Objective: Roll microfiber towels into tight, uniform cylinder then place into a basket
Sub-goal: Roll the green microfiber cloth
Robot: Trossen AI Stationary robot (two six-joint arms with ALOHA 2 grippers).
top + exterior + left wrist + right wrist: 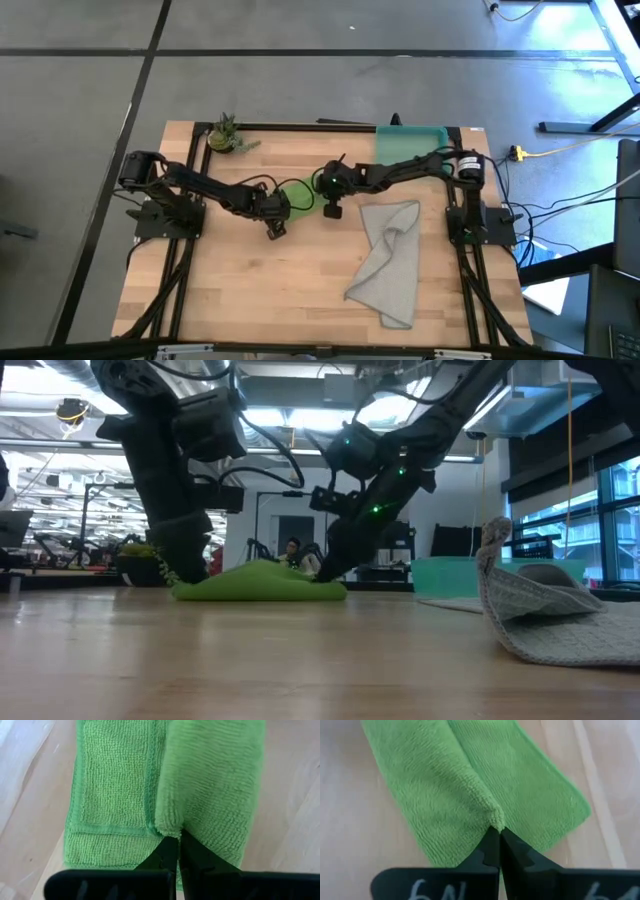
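I have my left gripper on the inner edge of the green towel's raised fold, and I will open it and take the green towel's outer folded corner (240,854) before rolling further.
The lime green microfiber towel (296,193) lies partly folded on the table's middle, a raised fold running along it. My left gripper (178,844) is shut on one end of that fold, and my right gripper (498,834) is shut on the other end. In the low view the towel (260,582) rests on the wood as a low mound between the two arms. The grey microfiber towel (390,260) lies crumpled on the table's right half, no gripper on it. The teal basket (412,140) stands at the far right edge. My left gripper pinches the end of the green towel's raised fold (167,826) between its two shut fingers, slanting down from the table's left. The rest of the towel lies flat on the table beyond the fingers. My right gripper pinches the opposite end of the raised fold (494,818) between its two shut fingers, slanting down from the table's right. The fold rises to a ridge at the fingers, and the towel's sides rest on the table.
A small potted plant (226,135) stands at the far left corner. Bare wood shows across the table's near left part (230,290). The grey towel's upturned edge (492,540) rises at the right.
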